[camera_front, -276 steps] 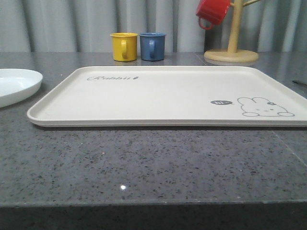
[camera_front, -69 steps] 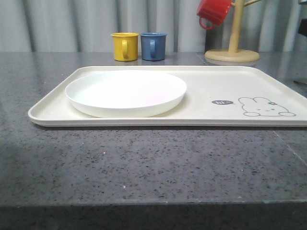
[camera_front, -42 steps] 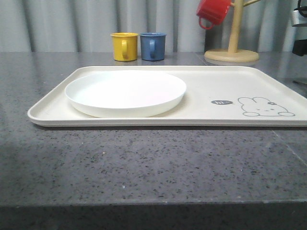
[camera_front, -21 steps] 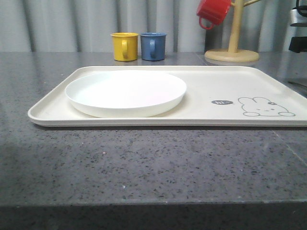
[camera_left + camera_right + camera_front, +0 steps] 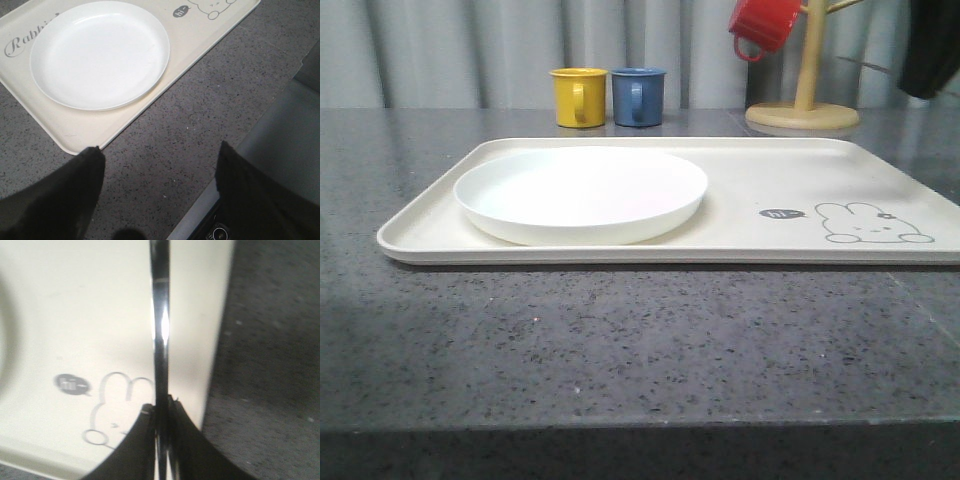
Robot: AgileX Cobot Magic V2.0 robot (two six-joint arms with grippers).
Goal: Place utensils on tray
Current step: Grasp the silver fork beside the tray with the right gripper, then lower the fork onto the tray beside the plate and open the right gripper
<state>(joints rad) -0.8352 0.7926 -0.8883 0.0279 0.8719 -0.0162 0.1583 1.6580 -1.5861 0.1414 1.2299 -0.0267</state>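
The metal utensil will go down from my right gripper onto the cream tray (image 5: 776,202) (image 5: 65,351) between the white plate and the drawn rabbit.
The cream tray (image 5: 740,170) with its drawn rabbit (image 5: 868,224) lies across the grey counter. A round white plate (image 5: 582,192) rests on its left half; it also shows in the left wrist view as the plate (image 5: 100,52) on the tray (image 5: 75,132). My right gripper (image 5: 161,405) is shut on a slim shiny metal fork. It hovers over the tray's (image 5: 75,300) rabbit end. That arm's dark body (image 5: 928,45) shows at the top right. My left gripper (image 5: 159,150) is open and holds nothing, over bare counter off the tray's corner.
A yellow mug (image 5: 579,96) and a blue mug (image 5: 638,96) stand behind the tray. A red mug (image 5: 764,24) hangs on a wooden mug tree (image 5: 803,110) at the back right. The counter's front edge (image 5: 260,135) runs close to my left gripper.
The plate, once on the counter left of the tray, now lies on the tray. Over the last second the right arm has come in further from the right edge.
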